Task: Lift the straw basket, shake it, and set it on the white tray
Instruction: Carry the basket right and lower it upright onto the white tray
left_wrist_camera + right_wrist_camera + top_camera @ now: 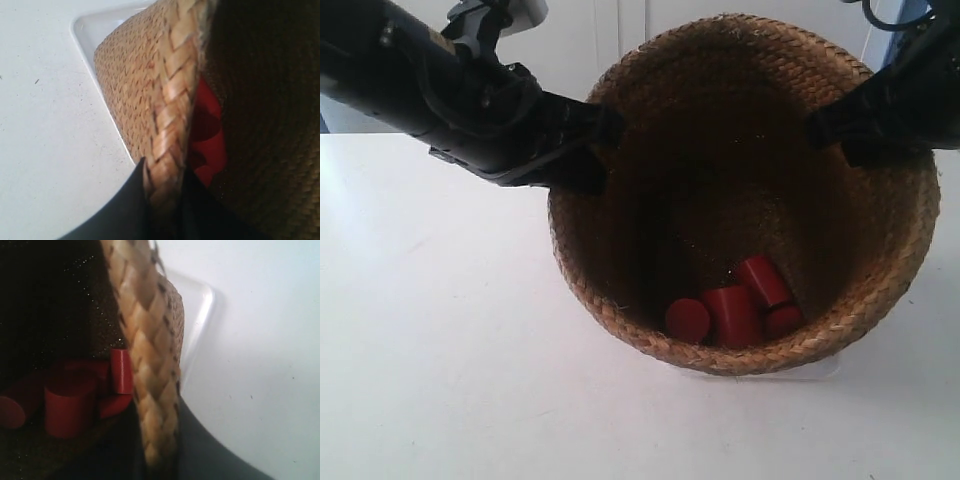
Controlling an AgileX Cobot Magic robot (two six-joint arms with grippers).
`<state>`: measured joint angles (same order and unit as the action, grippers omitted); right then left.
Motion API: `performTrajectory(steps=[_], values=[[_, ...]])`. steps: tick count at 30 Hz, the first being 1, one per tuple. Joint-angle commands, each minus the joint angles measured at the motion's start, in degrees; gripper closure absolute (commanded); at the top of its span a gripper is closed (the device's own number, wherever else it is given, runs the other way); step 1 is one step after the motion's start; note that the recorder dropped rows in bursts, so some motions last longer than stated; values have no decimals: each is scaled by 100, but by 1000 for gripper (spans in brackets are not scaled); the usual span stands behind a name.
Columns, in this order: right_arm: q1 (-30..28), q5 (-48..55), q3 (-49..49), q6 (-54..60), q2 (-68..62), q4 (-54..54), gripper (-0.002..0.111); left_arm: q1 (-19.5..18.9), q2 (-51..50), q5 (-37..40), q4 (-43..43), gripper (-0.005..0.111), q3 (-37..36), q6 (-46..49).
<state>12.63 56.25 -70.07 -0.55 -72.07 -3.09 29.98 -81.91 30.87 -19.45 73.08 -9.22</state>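
Observation:
The robot's left gripper should release the straw basket with the basket's base standing in the middle of the white tray (744, 340).
The straw basket (620, 290) is tilted with its dark mouth towards the exterior camera. Several red cylinders (730, 310) lie inside against its lower wall. The gripper (605, 130) of the arm at the exterior view's left pinches one side of the braided rim. The gripper (820, 128) of the arm at that view's right pinches the opposite side. My left gripper (165, 185) is shut on the basket (135, 85) rim. My right gripper (157, 440) is shut on the basket (145, 340) rim too. The white tray (95, 25) lies under the basket's base; contact cannot be told.
A corner of the tray (197, 315) sticks out past the basket, and a thin edge of the tray (820, 368) shows below it. The white table (440, 350) stretches around. A white wall (580, 40) stands behind.

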Motion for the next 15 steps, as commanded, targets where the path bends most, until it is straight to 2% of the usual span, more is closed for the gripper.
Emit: performTrajectory(steps=[1,6,11,15], values=[[-39,161,-72,-249,-159,-276,108,43,-365,-347,-151,107,361,-133],[-300,285,-72,-304,-366,-68,108,43,-942,-176,-151,107,956,-211],[-364,258,-72,-317,-349,19,108,43,-1083,-27,52,107,1529,-263],[-364,205,-72,-227,-372,309,108,43,-1184,377,88,107,1612,-369]])
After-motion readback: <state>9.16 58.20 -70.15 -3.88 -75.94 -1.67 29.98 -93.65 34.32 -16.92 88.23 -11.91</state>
